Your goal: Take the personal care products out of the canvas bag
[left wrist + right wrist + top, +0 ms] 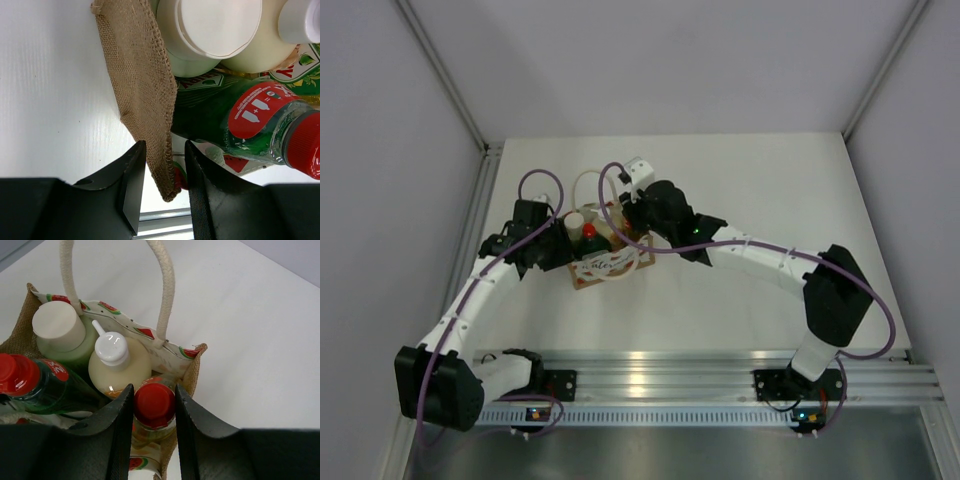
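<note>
Next, my right gripper lets go of the yellow bottle on the white table [693, 235] next to the canvas bag, opposite my left gripper.
The canvas bag [610, 268] stands left of mid-table with all four bottles inside. In the right wrist view I see the olive-grey cylinder [65, 335], the cream pump bottle [120, 365], the dark green bottle [50, 390] and the yellow bottle [154, 402]. My right gripper [153, 387] reaches into the bag [192, 370], its jaws pressed on both sides of the yellow bottle's red cap. My left gripper [165, 145] is open and straddles the bag's burlap side wall [140, 85], with a gap showing. The green bottle [235, 120] and the cylinder's white cap [210, 30] lie beyond it.
The bag's cream rope handle [167, 285] loops up just behind the bottles. An aluminium rail [720, 365] runs along the table's near edge. Grey walls close in the left, back and right sides of the white table [770, 190].
</note>
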{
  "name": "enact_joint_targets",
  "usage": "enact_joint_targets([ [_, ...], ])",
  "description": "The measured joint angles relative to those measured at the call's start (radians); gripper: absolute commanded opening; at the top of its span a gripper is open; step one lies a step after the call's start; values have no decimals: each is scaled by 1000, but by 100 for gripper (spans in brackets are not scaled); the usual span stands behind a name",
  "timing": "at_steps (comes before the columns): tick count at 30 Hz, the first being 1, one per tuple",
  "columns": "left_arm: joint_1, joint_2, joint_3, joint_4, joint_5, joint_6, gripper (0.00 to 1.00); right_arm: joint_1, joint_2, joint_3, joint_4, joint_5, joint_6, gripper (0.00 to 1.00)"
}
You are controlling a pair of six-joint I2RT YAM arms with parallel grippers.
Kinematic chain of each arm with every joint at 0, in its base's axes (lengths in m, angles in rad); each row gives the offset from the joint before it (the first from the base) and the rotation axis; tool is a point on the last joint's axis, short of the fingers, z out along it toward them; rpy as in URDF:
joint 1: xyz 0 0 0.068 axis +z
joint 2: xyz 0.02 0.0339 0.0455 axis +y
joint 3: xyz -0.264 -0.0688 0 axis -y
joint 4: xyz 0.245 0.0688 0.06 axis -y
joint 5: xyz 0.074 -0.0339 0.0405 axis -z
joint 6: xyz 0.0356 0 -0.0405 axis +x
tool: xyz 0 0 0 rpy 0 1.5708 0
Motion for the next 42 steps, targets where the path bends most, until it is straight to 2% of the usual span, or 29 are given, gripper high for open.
enact_joint_targets([
  [11, 0, 0, 0, 0, 0, 0, 42, 0, -36, 101, -98, -15, -26, 0],
  [28, 0, -7, 0, 0, -4, 0, 42, -15, -84, 356, -242, -33, -106, 0],
  [37, 0, -26, 0, -2, -8, 0, 42, -119, -172, 360, -290, -29, -115, 0],
  [42, 0, -30, 0, -4, -8, 0, 42, -216, -256, 270, -272, -40, -91, 0],
])
